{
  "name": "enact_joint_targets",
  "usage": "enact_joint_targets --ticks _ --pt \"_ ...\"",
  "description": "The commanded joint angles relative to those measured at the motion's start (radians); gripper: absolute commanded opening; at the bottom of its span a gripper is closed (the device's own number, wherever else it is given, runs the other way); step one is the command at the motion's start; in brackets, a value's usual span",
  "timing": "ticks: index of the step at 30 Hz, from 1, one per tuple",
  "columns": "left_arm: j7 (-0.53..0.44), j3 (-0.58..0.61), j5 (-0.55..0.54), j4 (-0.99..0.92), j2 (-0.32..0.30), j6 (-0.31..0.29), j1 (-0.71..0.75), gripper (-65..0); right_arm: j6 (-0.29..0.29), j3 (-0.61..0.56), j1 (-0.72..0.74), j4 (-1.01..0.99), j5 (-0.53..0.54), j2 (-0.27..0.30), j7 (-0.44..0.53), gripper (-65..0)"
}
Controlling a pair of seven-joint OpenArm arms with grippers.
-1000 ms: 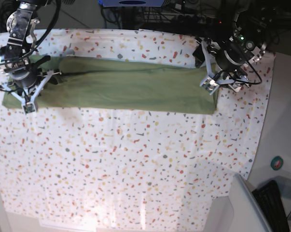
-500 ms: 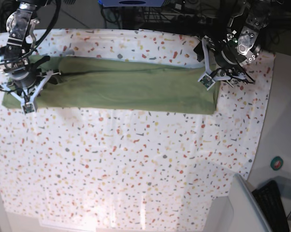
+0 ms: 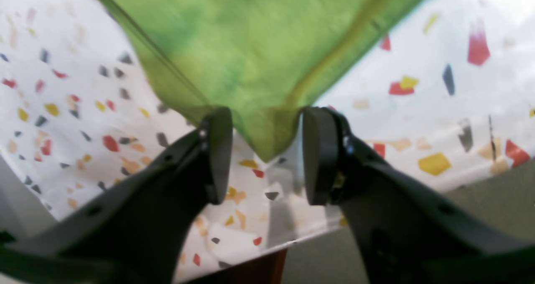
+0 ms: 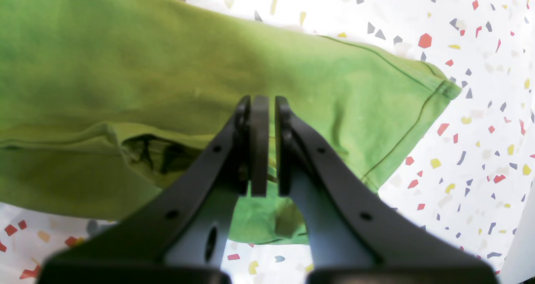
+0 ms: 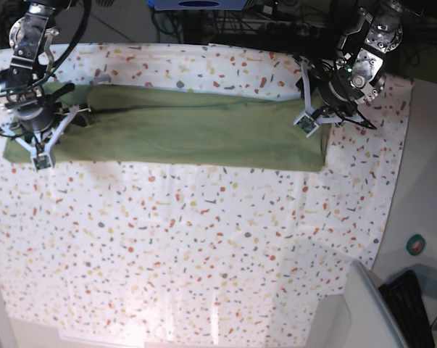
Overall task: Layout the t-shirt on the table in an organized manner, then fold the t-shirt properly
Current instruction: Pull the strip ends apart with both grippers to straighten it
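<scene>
The t-shirt's corner alone sits shallow between my left gripper's open fingers, so that gripper should reach further in and pinch the t-shirt's folded edge (image 3: 321, 68) before it pulls.
The olive-green t-shirt (image 5: 196, 130) lies as a long folded strip across the far part of the speckled table (image 5: 204, 239). My left gripper (image 5: 307, 119) is at the strip's far right corner. In the left wrist view a corner of the t-shirt (image 3: 259, 37) pokes between the left gripper (image 3: 267, 154) pads, which stand apart with a gap on each side. My right gripper (image 5: 38, 152) rests over the strip's left end. In the right wrist view the right gripper (image 4: 271, 146) is shut above the t-shirt (image 4: 125, 58), and no pinched cloth shows.
The table's back edge runs close behind the left gripper, with the edge (image 3: 292, 242) visible below the fingers. A grey bin (image 5: 370, 312) and a small tape roll (image 5: 417, 245) sit off the table at lower right. Cables and equipment (image 5: 204, 14) line the back.
My left arm has come down at the shirt's far right corner, and its jaws have narrowed. The right arm and the shirt have stayed still.
</scene>
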Motion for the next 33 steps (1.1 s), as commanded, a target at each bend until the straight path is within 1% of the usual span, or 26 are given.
enact_joint_targets --ticks 1,7,9,10,11,13,14,20,25,31,32,33 --pt "-0.010 -0.005 0.003 0.020 -0.008 0.001 -0.008 -35.9 0.000 0.001 0.006 0.015 0.004 0.007 0.013 -61.4" --pt "-0.008 -0.002 0.006 0.079 -0.012 0.001 0.012 -26.5 0.000 0.001 0.006 0.015 0.004 0.007 0.013 -61.4" --pt "-0.008 -0.002 0.012 0.072 -0.012 -0.002 0.011 -25.0 0.000 0.001 0.006 0.015 0.004 0.007 0.013 -61.4" --pt "-0.008 0.000 0.012 0.066 -0.012 -0.012 0.011 -25.2 0.000 0.001 0.007 0.015 0.004 0.007 0.013 -61.4" --pt "-0.008 0.007 0.012 0.057 -0.012 -0.037 0.008 -25.2 0.000 0.001 0.007 0.015 0.004 0.007 0.013 -61.4" --pt "-0.008 0.018 0.014 0.054 -0.012 -0.109 0.006 -25.2 0.000 0.001 0.010 0.015 0.004 0.007 0.013 -61.4" --pt "-0.008 0.013 0.014 0.054 -0.012 -0.126 0.006 -25.3 0.000 0.001 0.010 0.014 0.004 0.007 0.013 -61.4" --pt "-0.008 0.013 0.014 0.052 -0.012 -0.131 -0.009 -25.3 0.000 0.001 0.007 0.014 0.004 0.007 0.013 -61.4" --pt "-0.010 0.012 0.014 -0.006 -0.012 -0.131 -0.023 -25.5 0.000 0.005 0.006 0.014 0.004 0.007 0.013 -61.4" --pt "-0.010 0.010 0.014 -0.017 -0.010 -0.131 -0.026 -25.7 0.000 0.005 0.006 0.014 0.004 0.007 0.013 -61.4" --pt "-0.010 0.012 0.014 -0.015 -0.008 -0.131 -0.034 -25.8 0.000 0.003 0.006 0.014 0.004 0.007 0.013 -61.4" --pt "-0.010 0.012 0.014 -0.017 -0.008 -0.131 -0.037 -27.8 0.000 0.003 0.006 0.014 0.004 0.007 0.013 -61.4"
